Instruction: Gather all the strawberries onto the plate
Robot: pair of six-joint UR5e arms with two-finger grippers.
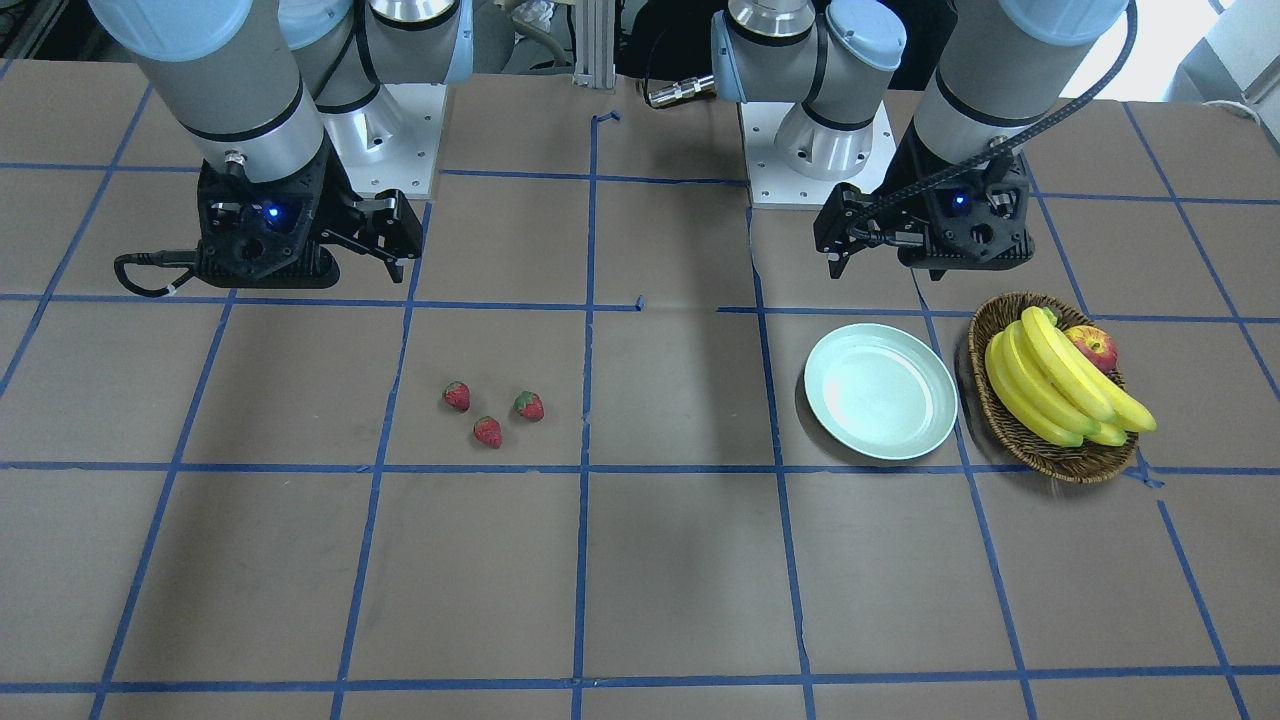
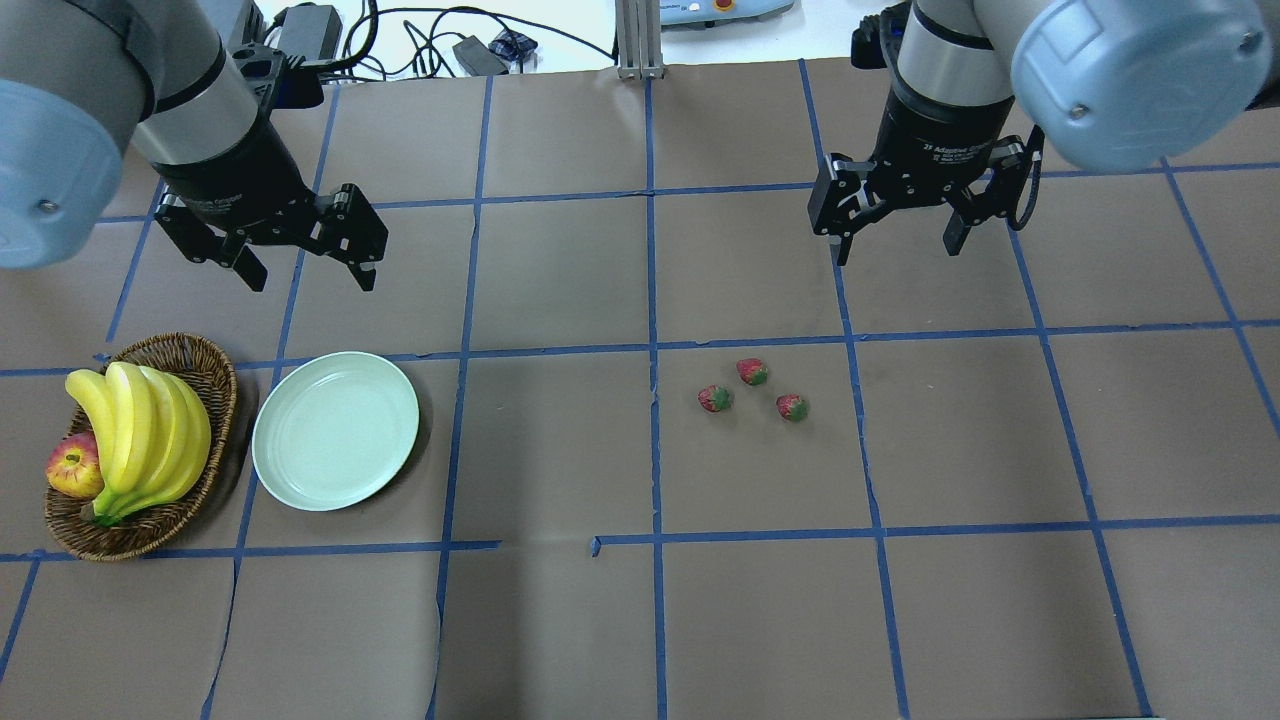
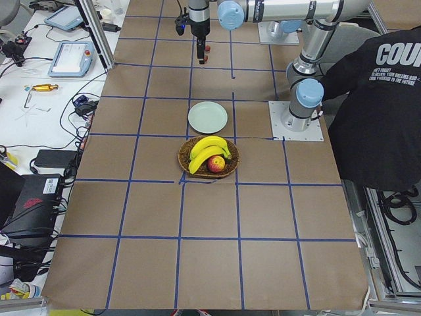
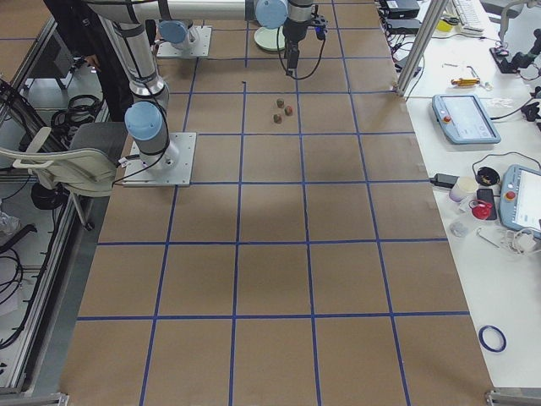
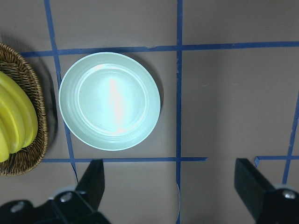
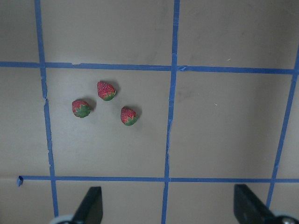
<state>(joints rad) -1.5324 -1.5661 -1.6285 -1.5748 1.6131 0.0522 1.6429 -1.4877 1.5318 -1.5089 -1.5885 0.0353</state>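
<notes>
My right gripper will next move to the strawberry that is farthest from the mint-green plate and close on the sides of its red body (image 1: 456, 397) (image 6: 128, 115).
Three small red strawberries with green caps lie close together on the brown table: one (image 2: 751, 371), one (image 2: 715, 398) and one (image 2: 792, 407). They also show in the right wrist view (image 6: 106, 90) and in the front view (image 1: 487, 431). The pale mint-green plate (image 2: 335, 430) is empty and lies far to their left; it also shows in the left wrist view (image 5: 110, 100). My right gripper (image 2: 897, 245) hangs open and empty above the table, behind the strawberries. My left gripper (image 2: 310, 272) hangs open and empty behind the plate.
A brown wicker basket (image 2: 195, 352) with a bunch of bananas (image 2: 145, 430) and a red-yellow apple (image 2: 72, 468) stands right beside the plate, on its left. Blue tape lines grid the brown table. A person stands by the robot base in the exterior left view (image 3: 378, 99).
</notes>
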